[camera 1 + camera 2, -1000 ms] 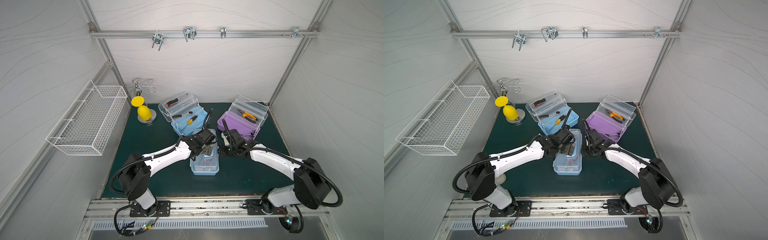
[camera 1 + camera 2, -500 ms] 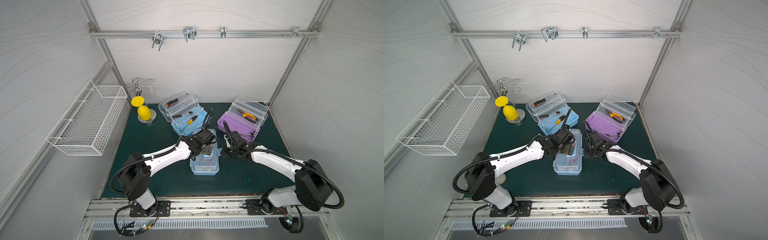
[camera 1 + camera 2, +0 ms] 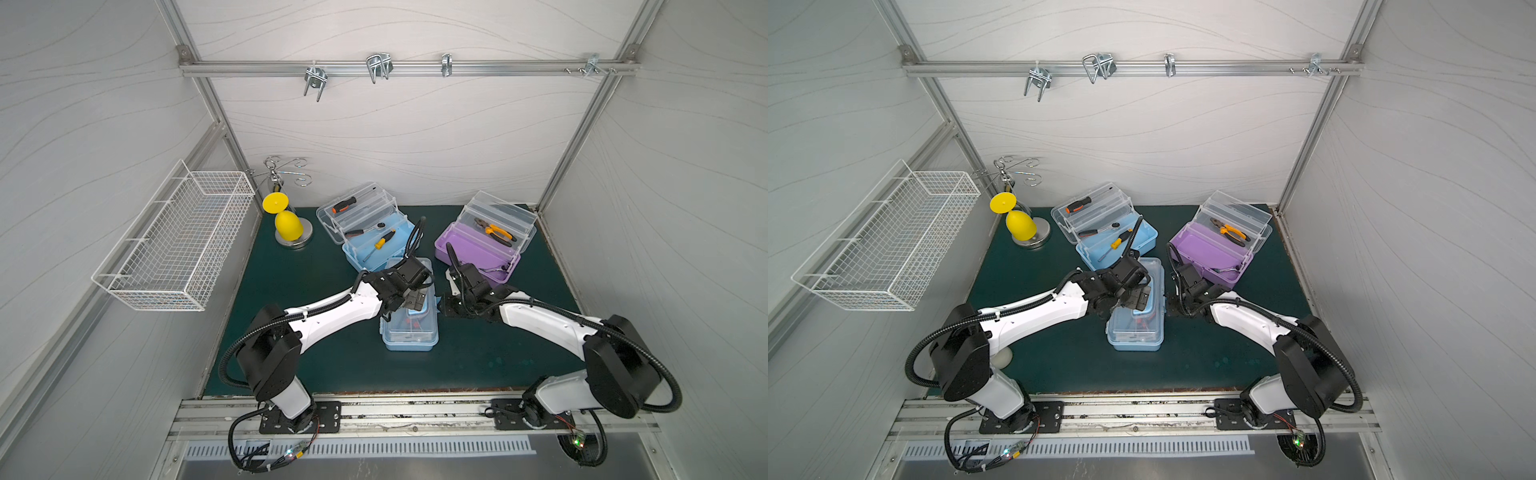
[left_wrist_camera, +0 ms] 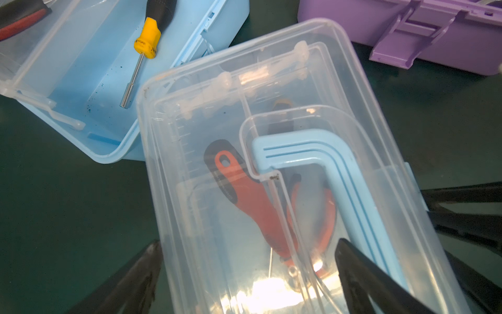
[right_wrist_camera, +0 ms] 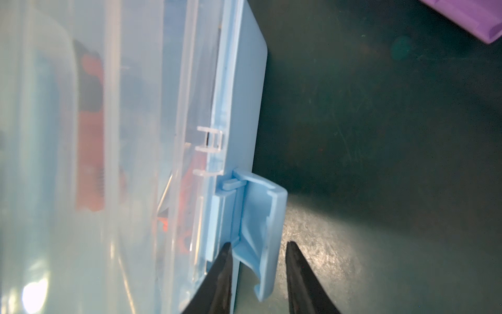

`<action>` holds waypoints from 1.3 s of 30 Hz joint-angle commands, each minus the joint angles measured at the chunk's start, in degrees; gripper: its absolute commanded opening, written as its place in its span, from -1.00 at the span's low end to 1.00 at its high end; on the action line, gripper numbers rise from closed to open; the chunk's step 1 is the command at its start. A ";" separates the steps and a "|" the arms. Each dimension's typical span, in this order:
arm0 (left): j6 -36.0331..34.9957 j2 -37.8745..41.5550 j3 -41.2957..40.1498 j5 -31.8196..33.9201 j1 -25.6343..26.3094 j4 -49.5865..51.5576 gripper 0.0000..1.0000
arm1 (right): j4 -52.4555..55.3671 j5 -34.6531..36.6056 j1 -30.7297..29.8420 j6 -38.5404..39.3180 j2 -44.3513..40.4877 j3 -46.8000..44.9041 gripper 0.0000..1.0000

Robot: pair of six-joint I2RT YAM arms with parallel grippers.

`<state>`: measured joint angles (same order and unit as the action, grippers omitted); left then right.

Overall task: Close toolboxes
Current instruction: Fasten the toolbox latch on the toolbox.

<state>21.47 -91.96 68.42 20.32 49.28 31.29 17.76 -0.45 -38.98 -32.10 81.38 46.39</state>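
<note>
With its inner finger between the blue latch and the toolbox's side, my right gripper next backs off, grips the latch's loose edge (image 5: pixel 274 233) and swings the latch up.
The front light-blue toolbox (image 3: pixel 409 328) lies mid-mat with its clear lid (image 4: pixel 244 114) down and its blue handle (image 4: pixel 320 152) flat. My left gripper (image 4: pixel 250 282) is open over that lid, one finger off the box's side and one beside the handle. My right gripper (image 5: pixel 260 271) is at the box's right side, its jaws narrowly apart around the blue latch (image 5: pixel 260 212), which hangs off the wall. The inner finger is behind the latch; the outer one stands clear of it. The second blue toolbox (image 3: pixel 374 245) and the purple toolbox (image 3: pixel 478 249) stand open behind.
A white wire basket (image 3: pixel 178 241) hangs on the left wall. A yellow cup on a metal stand (image 3: pixel 289 226) sits at the back left of the mat. Screwdrivers lie in the open blue toolbox and orange pliers (image 3: pixel 498 232) in the purple one's open lid.
The right wrist has shifted a little beside the front toolbox. The left arm has kept its place over the lid.
</note>
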 commanded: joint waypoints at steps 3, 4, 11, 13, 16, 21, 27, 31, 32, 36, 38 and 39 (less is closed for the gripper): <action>-0.47 -3.11 -2.34 -2.21 0.04 4.92 0.98 | -2.11 0.39 0.17 -0.43 1.08 -0.52 -0.48; -0.55 -3.19 -2.37 -2.21 0.04 4.92 0.98 | -2.07 0.45 0.22 -0.42 1.27 -0.36 -0.53; -0.56 -3.48 -2.15 -2.08 0.03 5.01 0.98 | 1.36 2.65 0.14 0.93 -0.40 1.39 -0.74; -0.53 -3.61 -2.16 -2.03 0.07 5.01 0.98 | 2.51 3.50 0.22 1.45 -1.39 1.92 -0.74; -0.64 -3.69 -2.22 -1.99 0.01 5.01 0.98 | 3.72 3.96 0.11 2.12 -2.85 2.71 -0.74; -0.73 -3.85 -2.31 -1.95 -0.10 4.84 0.98 | 5.25 4.10 -0.14 2.74 -4.60 3.84 -0.74; -0.82 -4.01 -2.33 -2.12 -0.15 4.57 0.98 | 5.39 2.79 -0.58 2.92 -5.61 4.24 -0.59; -0.82 -4.10 -2.20 -2.25 -0.15 4.48 0.98 | 4.79 0.93 -0.59 2.59 -5.62 4.06 -0.46; -0.82 -4.26 -2.24 -2.21 -0.14 4.49 0.98 | 4.65 0.57 -0.59 2.40 -5.72 3.98 -0.43; -0.88 -4.22 -2.21 -2.30 -0.15 4.48 0.98 | 3.73 -0.49 -0.62 1.23 -6.25 3.40 -0.33; -0.83 -4.16 -2.32 -2.22 -0.15 4.49 0.98 | 2.86 -1.50 -0.53 0.14 -6.49 2.85 -0.29; -0.82 -4.18 -2.29 -2.21 -0.15 4.49 0.98 | 2.41 -1.92 -0.49 -0.20 -6.60 2.63 -0.29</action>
<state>21.47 -92.42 68.42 20.71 48.99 30.24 21.87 -0.36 -39.31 -30.68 76.34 49.50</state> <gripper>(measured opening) 0.989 0.355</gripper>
